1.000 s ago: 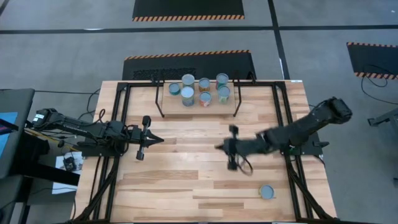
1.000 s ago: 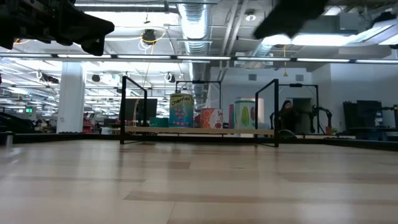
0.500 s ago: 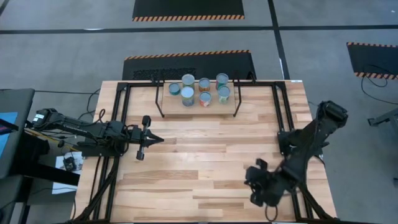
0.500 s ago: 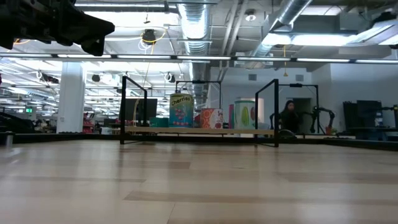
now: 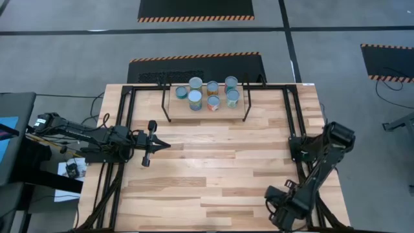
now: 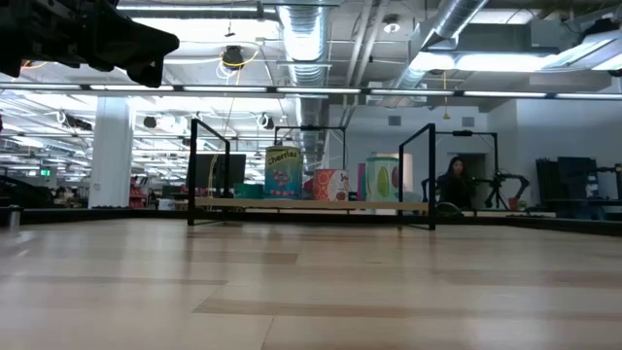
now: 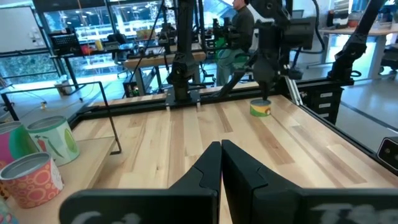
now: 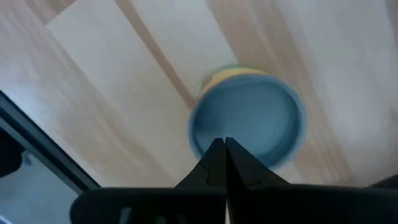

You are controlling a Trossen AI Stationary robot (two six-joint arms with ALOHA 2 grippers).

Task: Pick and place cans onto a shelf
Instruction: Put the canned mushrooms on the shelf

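Next, I open my right gripper's fingers, which are shut over the lone can's top inside the can's rim, and pinch the can's rim [image 8: 194, 134] before I lift the can.
Several cans [image 5: 210, 94] with silvery-blue tops stand on the shelf [image 5: 207, 113] at the table's far edge; the low view shows them as cans [image 6: 283, 172] on the shelf [image 6: 311, 205]. One more can [image 8: 245, 124], with a blue top and a yellow-green label, stands alone as the can [image 7: 261, 109] on the tabletop near the near right corner. My right gripper [image 8: 219, 148] is shut and points down right above it; in the high view my right gripper [image 5: 283, 203] hides it. My left gripper [image 5: 155, 144] waits shut and level at the table's left. My right gripper's shut fingertips [image 7: 264, 95] point down over the top [image 8: 217, 127] of the lone can, near its rim. I cannot tell whether they touch it. The can stands upright on the tabletop.
Black frame rails [image 5: 294, 123] run along the table's left and right sides and behind the shelf. The table's middle [image 5: 213, 162] is bare wood. A person [image 6: 452, 182] sits in the room beyond the far edge.
My right gripper has swung from the table's middle toward the near right corner. It has tipped from level to pointing down and has sunk over the lone can. The can has stayed where it was.
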